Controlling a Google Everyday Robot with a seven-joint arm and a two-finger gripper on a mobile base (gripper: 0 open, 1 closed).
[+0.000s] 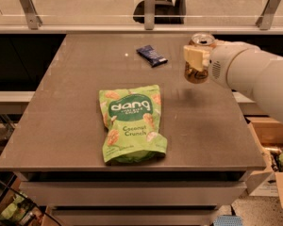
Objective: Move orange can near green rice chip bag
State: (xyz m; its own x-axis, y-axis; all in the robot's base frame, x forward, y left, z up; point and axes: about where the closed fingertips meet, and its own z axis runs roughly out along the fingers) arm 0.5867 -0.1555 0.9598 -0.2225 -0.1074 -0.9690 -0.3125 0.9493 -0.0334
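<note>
I have a spot for the orange can between the green rice chip bag and the table's edge (196,118) nearest my arm. My gripper should put it down there.
The orange can (196,72) hangs upright in the air above the right side of the grey table (75,88), its silver top showing. My gripper (198,56) is shut on the orange can, with a pale finger (192,58) across the can's front; my white arm comes in from the right. The green rice chip bag (130,123) lies flat on the table's front middle, down and to the left of the can and apart from it.
A small dark blue snack bar (152,55) lies on the table's far middle, left of the can. A glass railing with metal posts (149,6) runs behind the table. Cardboard boxes (273,145) stand at the right of the table.
</note>
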